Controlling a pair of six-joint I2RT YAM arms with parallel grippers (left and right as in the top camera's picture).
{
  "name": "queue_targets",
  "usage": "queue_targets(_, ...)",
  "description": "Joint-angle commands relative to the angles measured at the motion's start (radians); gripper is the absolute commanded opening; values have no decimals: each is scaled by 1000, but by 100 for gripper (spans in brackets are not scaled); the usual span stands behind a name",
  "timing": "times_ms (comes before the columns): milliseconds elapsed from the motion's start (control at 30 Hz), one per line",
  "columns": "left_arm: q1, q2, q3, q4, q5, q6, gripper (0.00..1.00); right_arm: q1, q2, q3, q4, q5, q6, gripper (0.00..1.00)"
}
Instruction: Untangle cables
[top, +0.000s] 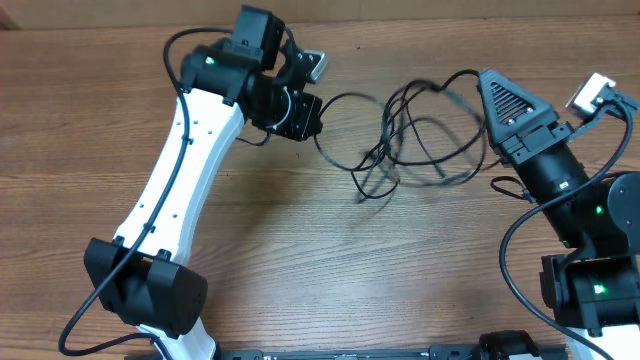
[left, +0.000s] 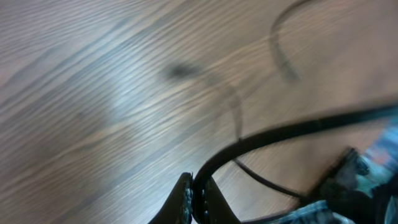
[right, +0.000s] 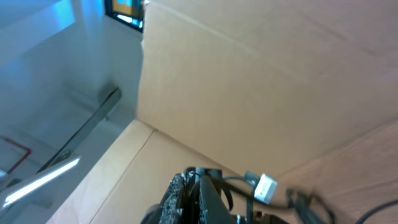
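Observation:
I can see the cables crossing in loops midway from my left gripper to my right gripper, so I should open my right gripper and take the loops themselves (top: 440, 160).
The cables (top: 400, 140) hang as thin black cords in a loose tangle above the wooden table (top: 300, 260), between the two grippers. My left gripper (top: 312, 122) is at the tangle's left, shut on one black cable. In the left wrist view that cable (left: 298, 127) runs out from the closed jaws (left: 198, 186) and off to the right. My right gripper (top: 486, 78) is at the tangle's upper right, raised and shut on another cable. The right wrist view shows a cord (right: 227, 186) looped at the closed fingertips (right: 198, 175), with the left arm's small white wrist camera beyond them.
A cardboard wall (right: 249, 74) stands behind the table's far edge. The left arm's white link (top: 180, 180) crosses the table's left side. The right arm's base (top: 590, 270) and its thick black wires are at the right edge.

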Motion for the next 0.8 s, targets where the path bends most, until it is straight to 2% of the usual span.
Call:
queue_targets(0, 0, -20, -60, 30, -187, -137, 4, -34, -2, 7, -53, 5, -8, 4)
queue_targets(200, 0, -20, -78, 35, -444, -404, 4, -66, 21, 7, -378, 129, -9, 4)
queue_targets(400, 0, -20, -78, 34, -671, -440, 4, -84, 50, 7, -670, 272, -9, 4)
queue_targets(467, 2, -20, -78, 35, -696, -440, 4, -85, 57, 7, -742, 295, -9, 4)
queue_targets(600, 1, -20, -79, 40, -540, -410, 4, -85, 76, 7, -856, 301, -13, 7)
queue_targets(767, -3, -20, -79, 114, -111, -119, 4, -82, 124, 7, -998, 296, -13, 21)
